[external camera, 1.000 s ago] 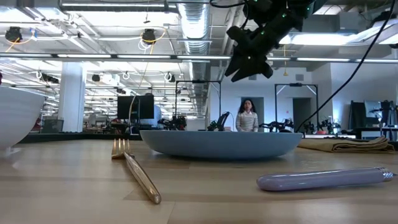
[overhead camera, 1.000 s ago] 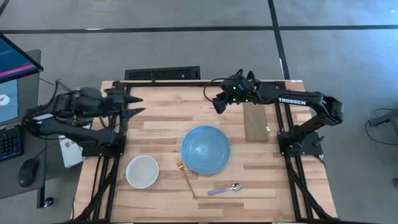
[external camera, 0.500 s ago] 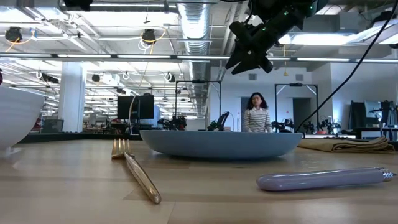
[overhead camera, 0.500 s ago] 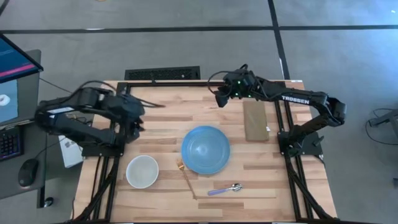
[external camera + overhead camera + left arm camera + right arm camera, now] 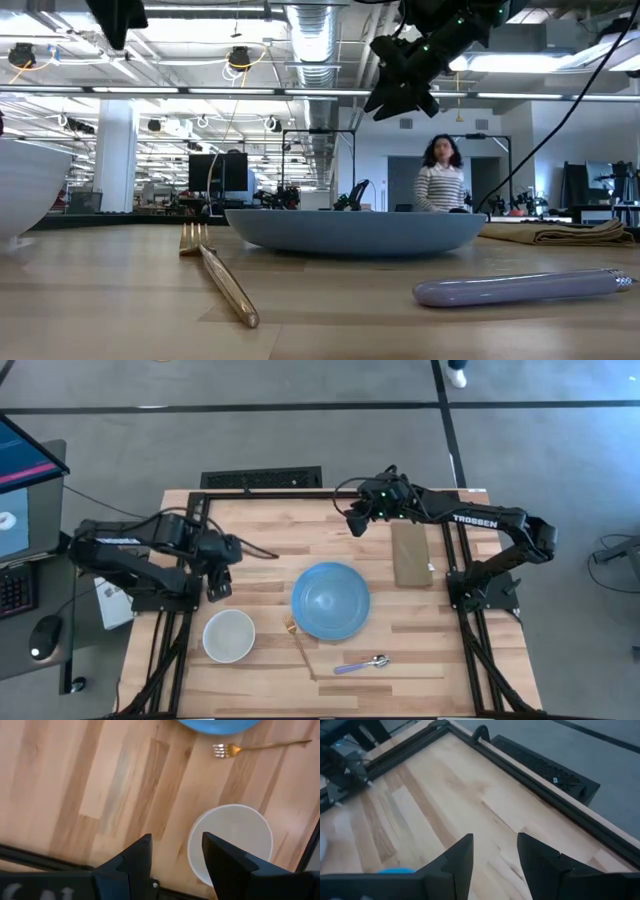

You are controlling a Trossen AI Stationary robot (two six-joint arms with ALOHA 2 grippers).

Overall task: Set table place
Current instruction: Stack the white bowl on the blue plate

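Observation:
Next, my left gripper goes to the edge of the white bowl (image 5: 217,614) (image 5: 190,853) nearest its own base and closes there, with one finger inside the bowl.
A blue plate (image 5: 331,600) sits mid-table, with a white bowl (image 5: 229,636) to its left. A gold fork (image 5: 298,643) and a purple-handled spoon (image 5: 362,664) lie flat near the front edge. My left gripper (image 5: 218,582) is open and points down above bare wood just beyond the bowl (image 5: 231,842). It touches nothing. My right gripper (image 5: 356,523) is open and hangs high over the table's far middle (image 5: 400,90), well clear of the plate (image 5: 355,230).
An olive-brown folded pad (image 5: 411,555) lies flat right of the plate, under the right arm. The butcher-block table (image 5: 260,555) has a black frame edge (image 5: 530,782). A monitor, keyboard and mouse stand off the table's left side. A person (image 5: 440,185) walks in the room behind.
My left arm has swung from the table's far-left corner toward the near edge and tipped downward, ending above the wood just beyond the bowl. My right gripper shifted slightly toward the far edge, then held. The person in the background walked to the right.

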